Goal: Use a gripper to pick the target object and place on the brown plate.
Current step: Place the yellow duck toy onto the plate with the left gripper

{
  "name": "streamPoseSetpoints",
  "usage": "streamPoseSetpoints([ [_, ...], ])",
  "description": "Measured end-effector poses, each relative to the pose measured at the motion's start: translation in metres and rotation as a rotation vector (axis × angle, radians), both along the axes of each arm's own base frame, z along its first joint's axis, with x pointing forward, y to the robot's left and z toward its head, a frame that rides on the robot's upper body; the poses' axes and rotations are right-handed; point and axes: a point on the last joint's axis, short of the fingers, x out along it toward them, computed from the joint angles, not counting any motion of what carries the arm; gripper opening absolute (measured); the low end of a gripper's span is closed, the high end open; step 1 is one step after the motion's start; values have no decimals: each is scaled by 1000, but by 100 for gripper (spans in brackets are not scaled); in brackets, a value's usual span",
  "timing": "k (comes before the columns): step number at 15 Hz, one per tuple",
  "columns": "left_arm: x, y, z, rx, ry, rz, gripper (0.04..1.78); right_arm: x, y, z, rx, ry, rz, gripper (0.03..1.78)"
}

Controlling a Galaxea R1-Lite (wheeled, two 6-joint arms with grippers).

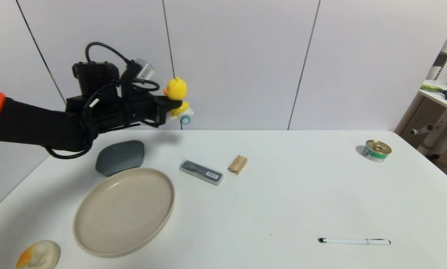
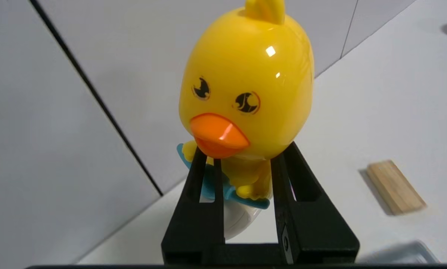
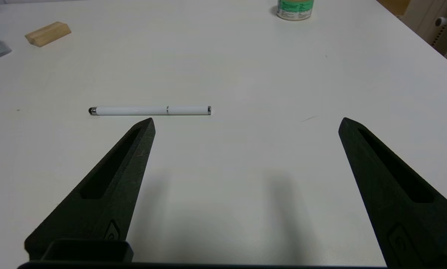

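The left gripper needs to release the yellow duck toy on the brown plate's side [image 1: 144,210] toward the table's middle.
My left gripper [image 1: 173,105] is shut on the yellow duck toy [image 1: 176,89] and holds it high above the table's far left, beyond the grey dish. In the left wrist view the duck [image 2: 247,86] faces the camera, its body clamped between the black fingers [image 2: 204,175], with the white scooter below. The beige plate [image 1: 124,211] lies flat on the table at the near left, below and nearer than the gripper. My right gripper [image 3: 245,123] is open and empty, low over the table near the white pen; it does not show in the head view.
A grey rounded dish [image 1: 120,157] lies just beyond the plate. A grey case [image 1: 201,172] and a tan wooden block [image 1: 237,164] lie mid-table. A tin can [image 1: 377,150] stands far right, a white pen [image 1: 354,241] near right, a pale shell-like object [image 1: 38,256] at the near left corner.
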Motion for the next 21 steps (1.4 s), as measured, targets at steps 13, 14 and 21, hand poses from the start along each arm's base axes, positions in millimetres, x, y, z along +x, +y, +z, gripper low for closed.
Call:
streamPoseSetpoints([
  [13,-187,49,-50,137,303,184,39,0,0,0,0,0,0,170],
  [14,-189,50,-53,135,297,186,39,0,0,0,0,0,0,170],
  [21,-184,49,-63,116,267,181,74,0,0,0,0,-1,1,170],
])
